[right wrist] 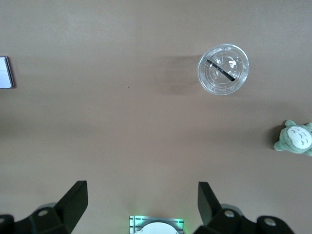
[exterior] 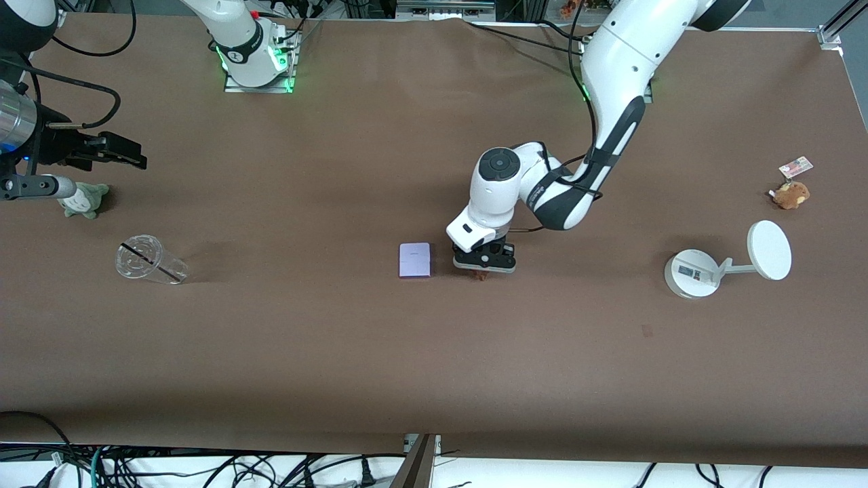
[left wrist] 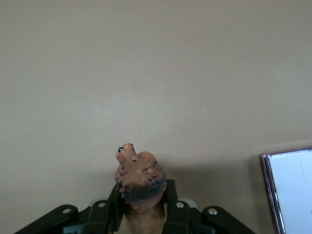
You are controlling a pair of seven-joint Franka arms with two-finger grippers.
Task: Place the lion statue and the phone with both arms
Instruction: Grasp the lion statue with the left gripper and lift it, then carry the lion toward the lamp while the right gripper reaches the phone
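My left gripper is holding the lion statue. Next, I release it on the table (exterior: pixel 634 281) next to the round base of the white stand, on the side toward the phone.
My left gripper (exterior: pixel 482 270) is shut on the lion statue (exterior: pixel 481 275), a small orange-brown figurine with a dark mane. It holds the statue low over the brown table, right beside the phone (exterior: pixel 415 260). In the left wrist view the lion's head (left wrist: pixel 138 171) sticks out between the fingers (left wrist: pixel 170 195), and the phone's edge (left wrist: pixel 292 187) shows at the side. The phone lies flat, lavender-white with a purple rim, and also shows in the right wrist view (right wrist: pixel 5 72). My right gripper (exterior: pixel 132 157) is open and empty, up over the right arm's end of the table; its own view (right wrist: pixel 142 195) shows nothing between the fingers.
A clear plastic cup (exterior: pixel 150 260) lies on its side near a grey-green plush (exterior: pixel 86 199) at the right arm's end. A white round-based stand with a disc (exterior: pixel 725 261), a brown plush (exterior: pixel 791 194) and a small card (exterior: pixel 795 166) sit at the left arm's end.
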